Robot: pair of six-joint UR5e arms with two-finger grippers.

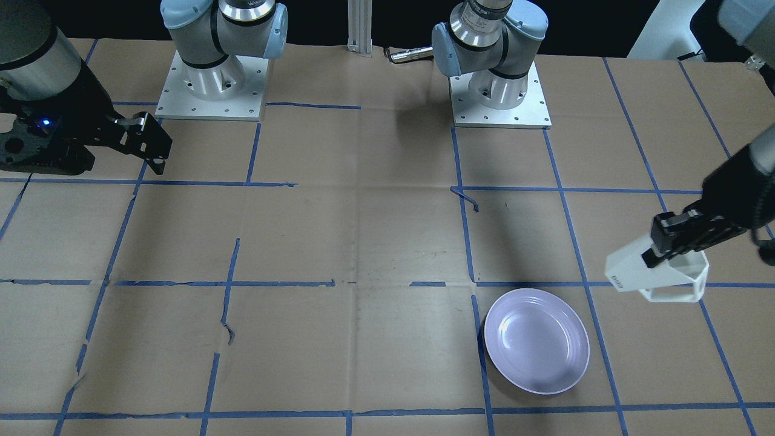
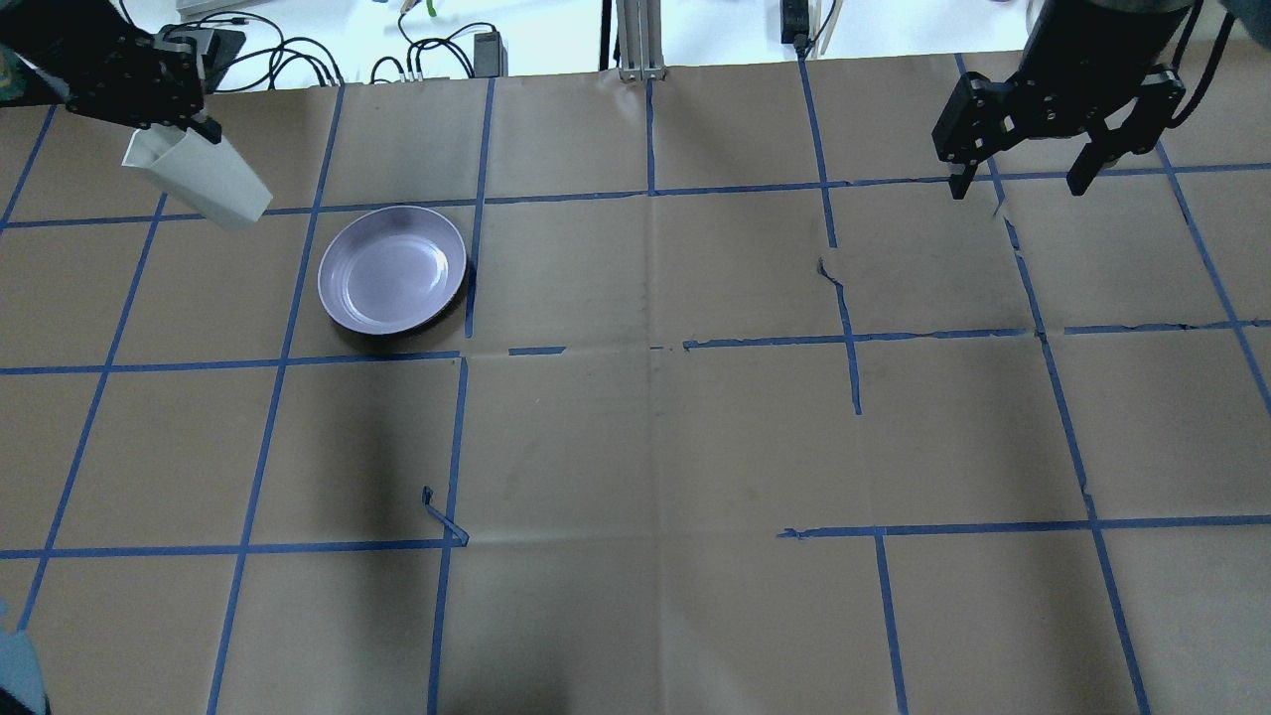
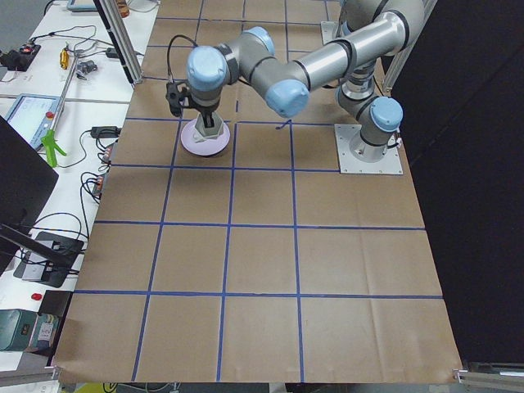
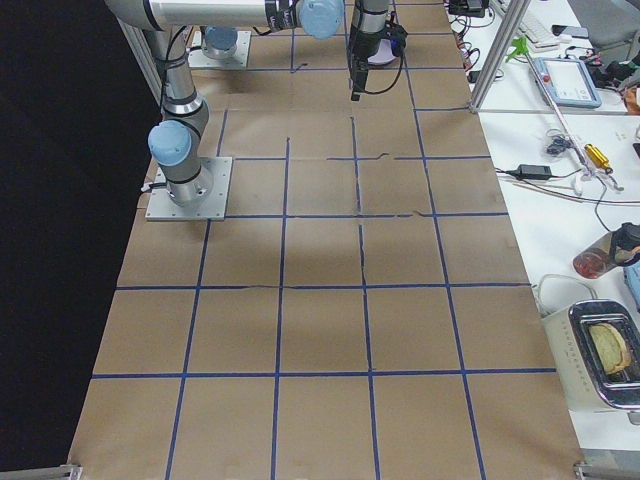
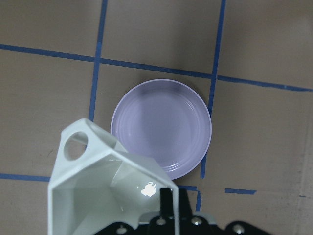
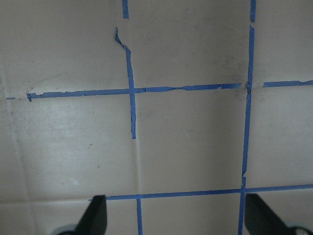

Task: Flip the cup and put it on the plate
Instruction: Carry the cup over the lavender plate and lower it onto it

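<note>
I will set the white faceted cup down with my left gripper near the middle of the lavender plate (image 1: 538, 335) (image 5: 160, 134), a little towards the arm bases.
My left gripper (image 1: 669, 245) is shut on the wall of the white faceted cup (image 1: 657, 274) and holds it tilted in the air, above the table and off to one side of the plate. The lavender plate (image 1: 537, 341) lies empty on the table. From overhead the cup (image 2: 199, 177) hangs left of and beyond the plate (image 2: 392, 268). The left wrist view looks into the cup's open mouth (image 5: 102, 191), with its handle at the upper left and the plate (image 5: 161, 127) below. My right gripper (image 2: 1023, 179) is open and empty, far from both.
The brown paper table cover carries a blue tape grid (image 2: 650, 194). Both arm bases (image 1: 212, 79) (image 1: 499, 91) stand at the robot's edge. Cables (image 2: 298, 60) and an aluminium post (image 2: 640, 40) are at the far edge. A desk with tools (image 4: 570, 150) flanks the table.
</note>
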